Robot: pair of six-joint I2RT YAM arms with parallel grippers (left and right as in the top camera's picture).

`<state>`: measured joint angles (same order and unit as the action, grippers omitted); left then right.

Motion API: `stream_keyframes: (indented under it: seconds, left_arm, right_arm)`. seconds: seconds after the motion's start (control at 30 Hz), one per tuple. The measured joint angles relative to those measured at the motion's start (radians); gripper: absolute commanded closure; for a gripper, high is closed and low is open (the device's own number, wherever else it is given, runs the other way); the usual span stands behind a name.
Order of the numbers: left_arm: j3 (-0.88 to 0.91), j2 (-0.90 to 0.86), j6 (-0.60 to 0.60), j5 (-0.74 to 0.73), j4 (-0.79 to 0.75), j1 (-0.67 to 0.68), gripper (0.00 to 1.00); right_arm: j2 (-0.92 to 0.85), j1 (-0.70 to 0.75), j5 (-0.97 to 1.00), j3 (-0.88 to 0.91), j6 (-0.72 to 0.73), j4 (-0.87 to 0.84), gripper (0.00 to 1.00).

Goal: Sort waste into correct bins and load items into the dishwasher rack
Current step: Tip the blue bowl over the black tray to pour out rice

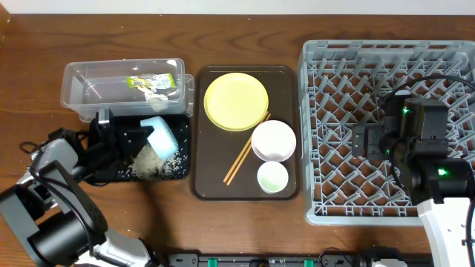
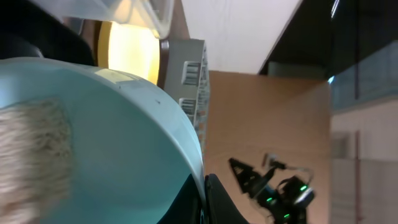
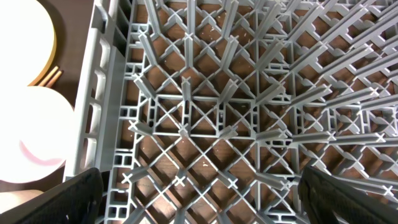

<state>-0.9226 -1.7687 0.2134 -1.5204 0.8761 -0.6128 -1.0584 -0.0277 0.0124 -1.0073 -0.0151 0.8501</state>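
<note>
My left gripper has the light-blue bowl. Next, I let go of it on the brown serving tray (image 1: 215, 149), in the space between the chopsticks and the black tray.
My left gripper (image 1: 144, 136) is shut on the rim of the light-blue bowl (image 1: 161, 136), which is tipped over the black tray (image 1: 183, 127). White rice (image 1: 152, 165) lies heaped in that tray below the bowl. In the left wrist view the bowl (image 2: 124, 137) fills the lower left of the frame with rice (image 2: 34, 155) inside, its rim pinched in my left gripper (image 2: 204, 199). The clear tub (image 1: 74, 93) holds the green-and-yellow wrapper (image 1: 152, 81) and the tissue (image 1: 157, 93). My right gripper (image 1: 359, 141) hangs open over the grey rack (image 1: 319, 148), nothing between its fingers (image 3: 81, 196).
The brown serving tray (image 1: 204, 185) carries the yellow plate (image 1: 236, 101), white bowl (image 1: 274, 141), small cup (image 1: 272, 177) and chopsticks (image 1: 245, 154). The rack's upright pegs (image 3: 217, 112) stand right below my right gripper (image 3: 199, 199). The rack's left wall runs close beside the brown tray.
</note>
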Motion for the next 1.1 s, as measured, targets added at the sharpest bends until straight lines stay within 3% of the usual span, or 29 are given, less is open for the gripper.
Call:
stream_keyframes:
  seconds: [0.23, 0.43, 0.63, 0.83, 1.1]
  left_arm:
    - [0.000, -0.001, -0.176, -0.023, 0.003, -0.012, 0.94]
    - [0.000, -0.001, -0.242, -0.026, -0.040, -0.014, 0.94]
    - [0.000, -0.001, -0.112, -0.026, -0.147, -0.015, 0.94]
    - [0.000, -0.001, 0.054, -0.026, -0.155, -0.015, 0.94]
    - [0.000, -0.001, -0.248, -0.026, -0.186, -0.016, 0.94]
  right_arm:
    - [0.000, 0.000, 0.000, 0.000, 0.000, 0.003, 0.01]
    - [0.000, 0.000, 0.000, 0.000, 0.000, 0.006, 0.01]
    - [0.000, 0.000, 0.000, 0.000, 0.000, 0.007, 0.01]
    - [0.000, 0.000, 0.000, 0.000, 0.000, 0.012, 0.01]
    - [0.000, 0.000, 0.000, 0.000, 0.000, 0.018, 0.01]
